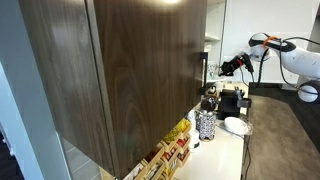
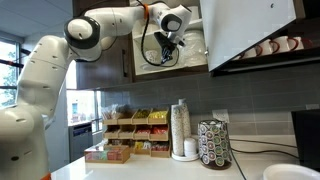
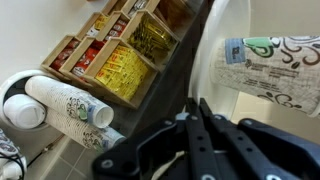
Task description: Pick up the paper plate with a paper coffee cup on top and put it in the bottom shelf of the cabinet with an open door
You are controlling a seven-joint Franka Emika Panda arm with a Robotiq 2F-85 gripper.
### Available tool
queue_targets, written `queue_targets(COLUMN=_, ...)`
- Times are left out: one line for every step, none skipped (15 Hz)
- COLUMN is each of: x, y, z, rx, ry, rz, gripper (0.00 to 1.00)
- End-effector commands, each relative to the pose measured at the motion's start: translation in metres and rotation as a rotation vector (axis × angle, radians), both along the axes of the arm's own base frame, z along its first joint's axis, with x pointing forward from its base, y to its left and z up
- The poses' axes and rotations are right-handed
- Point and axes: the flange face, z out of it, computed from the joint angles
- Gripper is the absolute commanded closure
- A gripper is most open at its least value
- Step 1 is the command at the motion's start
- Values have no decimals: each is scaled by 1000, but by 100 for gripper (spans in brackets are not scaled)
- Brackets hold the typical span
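Next, my gripper sets down and releases the paper plate on the bottom shelf (image 1: pixel 214 73) (image 3: pixel 255 65) next to the shelf's dark front edge, with the cup still on top.
My gripper (image 2: pixel 172 45) is up at the opening of the cabinet (image 2: pixel 130 55), above the counter; it also shows in an exterior view (image 1: pixel 236 66). In the wrist view the jaws (image 3: pixel 201 106) are closed on the rim of the white paper plate (image 3: pixel 228 75). The patterned paper coffee cup (image 3: pixel 283 62) stands on that plate. The plate and cup show as a white shape beside the gripper (image 2: pixel 193 44). The bottom shelf (image 2: pixel 170 72) lies just below the gripper. The open door (image 2: pixel 250 30) hangs to the side.
On the counter stand a dark mesh container (image 2: pixel 215 145), a stack of paper cups (image 2: pixel 181 128) and wooden racks of packets (image 2: pixel 130 135). Another white plate (image 2: pixel 290 172) lies near the counter's edge. A large brown cabinet (image 1: pixel 110 70) fills the foreground.
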Motion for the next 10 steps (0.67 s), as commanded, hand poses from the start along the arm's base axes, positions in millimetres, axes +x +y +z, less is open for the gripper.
queue_targets(x=14, y=11, z=1, rx=-3, ry=26, rz=-39, gripper=99)
queue_targets(x=17, y=14, z=0, rx=-6, ry=27, rz=-43, gripper=99)
queue_targets(x=20, y=16, z=0, rx=-10, ry=30, rz=-52, gripper=99)
queue_targets(x=23, y=18, z=-1, rx=-11, ry=32, rz=-64, gripper=99)
queue_targets(x=26, y=20, z=-1, rx=-14, ry=34, rz=-75, gripper=99)
queue_targets(x=28, y=21, z=-2, rx=-16, ry=36, rz=-83, gripper=99)
queue_targets(x=30, y=24, z=-2, rx=-18, ry=40, rz=-90, gripper=99)
queue_targets(x=32, y=26, z=-3, rx=-19, ry=43, rz=-95, gripper=99)
queue_targets(x=32, y=29, z=-2, rx=-25, ry=51, rz=-92, gripper=99)
queue_targets(x=33, y=32, z=-3, rx=-35, ry=58, rz=-94, gripper=99)
